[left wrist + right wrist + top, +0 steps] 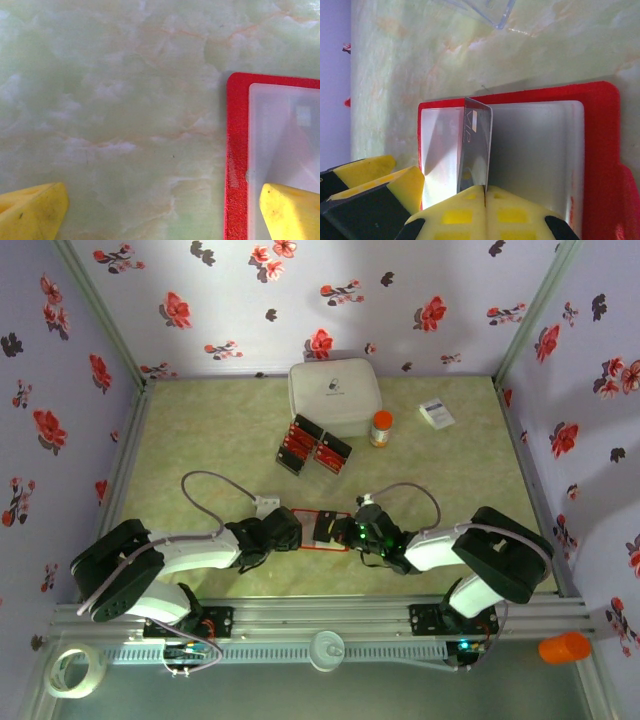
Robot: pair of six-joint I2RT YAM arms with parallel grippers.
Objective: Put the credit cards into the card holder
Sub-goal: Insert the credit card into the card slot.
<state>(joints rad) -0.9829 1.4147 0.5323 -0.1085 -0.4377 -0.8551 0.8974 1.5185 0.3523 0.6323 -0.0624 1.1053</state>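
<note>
Next, my right gripper releases the credit card partly inside the card holder's pale pocket point(312, 529) point(460, 156) next to my left gripper. The card now stands on edge over the pocket.
The card holder point(322, 546) lies open on the table between the arms, red with a pale inner pocket point(540, 150). My right gripper point(485, 189) is shut on a credit card point(476, 150), grey and glossy here with "VIP" printed on it. The card stands on edge over the pocket. My left gripper point(162, 200) is open and straddles the holder's left red edge point(236, 160), with one finger point(292, 210) over the pocket and the other on bare table. From above, the left gripper point(293, 530) and right gripper point(338, 530) meet at the holder. More credit cards point(298, 443), red and black, sit in a clear rack behind.
A big white lidded box point(333, 395) stands at the back, with an orange-capped bottle point(380, 427) and a small white printed box point(436, 414) to its right. A clear plastic piece point(480, 10) lies just beyond the holder. Flowered walls close in the table.
</note>
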